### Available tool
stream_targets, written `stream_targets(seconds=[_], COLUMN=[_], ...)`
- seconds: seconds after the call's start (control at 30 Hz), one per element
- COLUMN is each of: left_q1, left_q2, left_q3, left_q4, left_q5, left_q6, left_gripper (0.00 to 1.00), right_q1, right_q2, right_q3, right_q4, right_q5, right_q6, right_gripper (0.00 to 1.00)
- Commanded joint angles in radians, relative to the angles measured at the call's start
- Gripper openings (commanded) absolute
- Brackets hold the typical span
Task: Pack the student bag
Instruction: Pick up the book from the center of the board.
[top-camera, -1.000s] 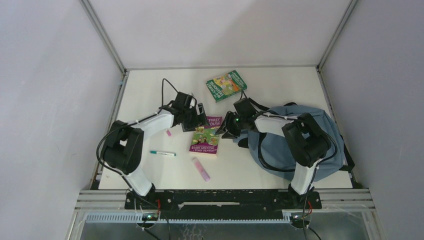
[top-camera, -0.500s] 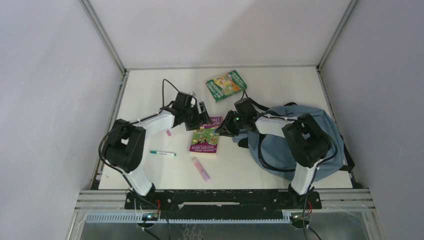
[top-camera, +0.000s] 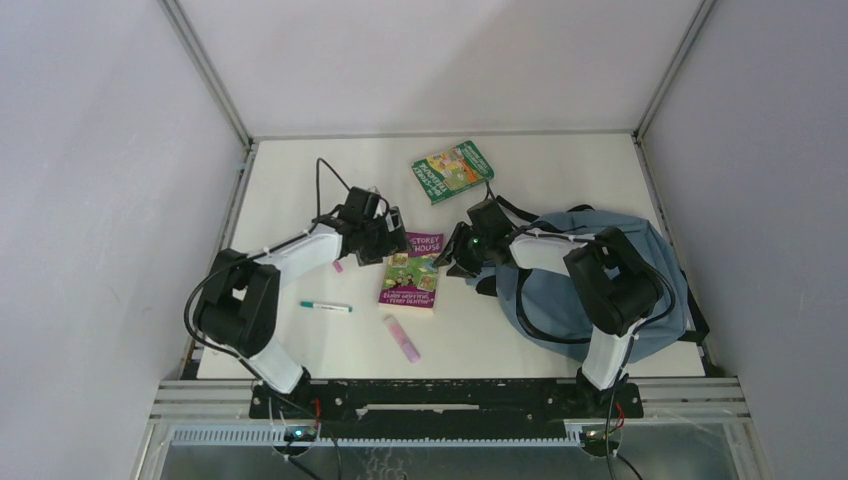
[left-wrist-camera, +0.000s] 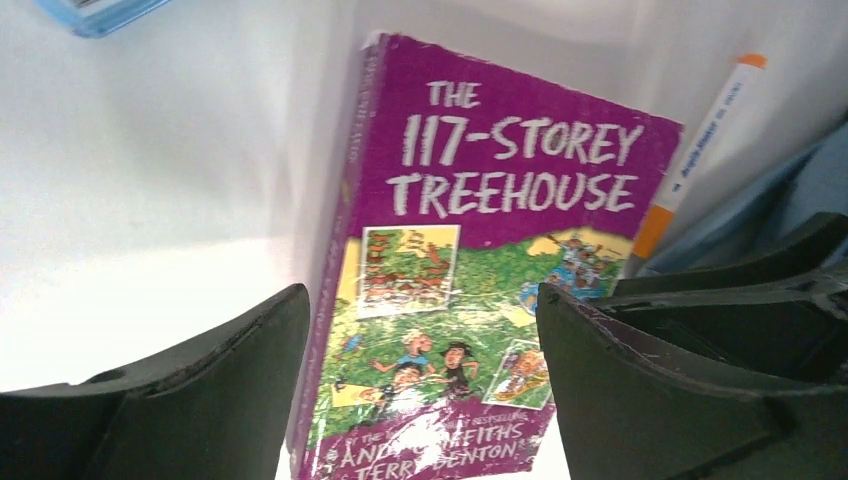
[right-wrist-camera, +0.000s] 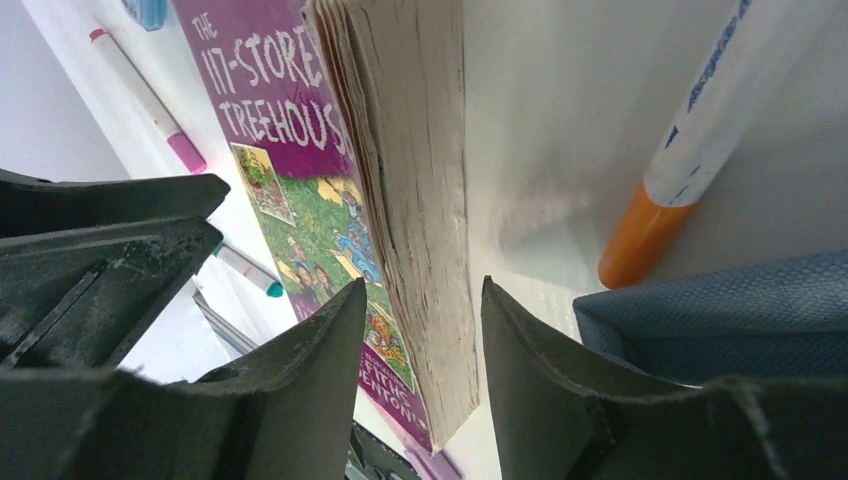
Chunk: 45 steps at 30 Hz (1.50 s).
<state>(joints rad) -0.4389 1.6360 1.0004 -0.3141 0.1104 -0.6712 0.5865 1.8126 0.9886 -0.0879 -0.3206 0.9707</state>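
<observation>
Next, my right gripper lifts the page edge of the purple book, which lies flat below my left gripper, before my left gripper takes the book's bottom end (top-camera: 406, 302).
The student bag (top-camera: 610, 285), dusty blue with black straps, lies at the right; its fabric shows in the right wrist view (right-wrist-camera: 720, 310). A purple book, "The 117-Storey Treehouse" (top-camera: 412, 272), lies flat between the arms. My left gripper (top-camera: 392, 236) is open at the book's far left corner; in its wrist view the gripper (left-wrist-camera: 422, 300) hovers over the cover (left-wrist-camera: 480, 250). My right gripper (top-camera: 453, 256) is open at the book's right edge. In its wrist view the gripper (right-wrist-camera: 423, 285) straddles the page edge (right-wrist-camera: 420, 190), not clamped.
A green book (top-camera: 452, 170) lies at the back. An orange-capped marker (right-wrist-camera: 690, 150) lies between the purple book and the bag. A teal pen (top-camera: 325, 306), a pink highlighter (top-camera: 402, 338) and a small pink marker (top-camera: 337, 265) lie at the left and front.
My left gripper has drawn back a little to the far left, uncovering the book's top. My right gripper has stayed nearly still at the book's right edge.
</observation>
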Motion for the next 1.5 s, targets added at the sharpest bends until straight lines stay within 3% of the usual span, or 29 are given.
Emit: stream_targets(seconds=[0.0, 0.37, 0.6, 0.7, 0.77, 0.8, 0.97, 1.2, 1.37, 1.47], left_q1=[0.014, 0.005, -0.029, -0.041, -0.043, -0.043, -0.041, 0.015, 0.078, 0.105], left_q2=[0.01, 0.138, 0.178, 0.182, 0.181, 0.176, 0.112, -0.121, -0.272, -0.346], left_q3=[-0.04, -0.084, -0.066, -0.061, -0.06, -0.06, -0.037, 0.038, -0.004, -0.077], left_q4=[-0.029, 0.117, 0.154, 0.155, 0.155, 0.151, 0.075, -0.086, -0.156, -0.145], left_q5=[-0.038, 0.152, 0.218, 0.221, 0.221, 0.218, 0.154, 0.093, 0.051, 0.071], left_q6=[0.015, -0.03, -0.05, -0.05, -0.05, -0.048, -0.018, 0.007, -0.014, -0.054], left_gripper=[0.87, 0.83, 0.82, 0.82, 0.82, 0.82, 0.83, 0.91, 1.0, 1.0], right_q1=[0.013, 0.048, 0.049, 0.049, 0.047, 0.046, 0.038, 0.011, -0.014, -0.022], right_q2=[-0.029, 0.033, 0.077, 0.079, 0.069, 0.061, -0.018, -0.141, -0.203, -0.202], right_q3=[0.004, 0.004, 0.004, 0.004, 0.004, 0.004, 0.004, 0.003, 0.007, 0.026], right_q4=[0.004, 0.192, 0.22, 0.223, 0.215, 0.207, 0.15, 0.172, 0.23, 0.226], right_q5=[0.027, -0.107, -0.129, -0.131, -0.126, -0.123, -0.092, -0.102, -0.108, -0.106], right_q6=[-0.021, 0.052, 0.074, 0.081, 0.082, 0.082, 0.065, 0.11, 0.149, 0.148], right_gripper=[0.54, 0.49, 0.41, 0.27, 0.04, 0.0, 0.0, 0.0, 0.0, 0.0])
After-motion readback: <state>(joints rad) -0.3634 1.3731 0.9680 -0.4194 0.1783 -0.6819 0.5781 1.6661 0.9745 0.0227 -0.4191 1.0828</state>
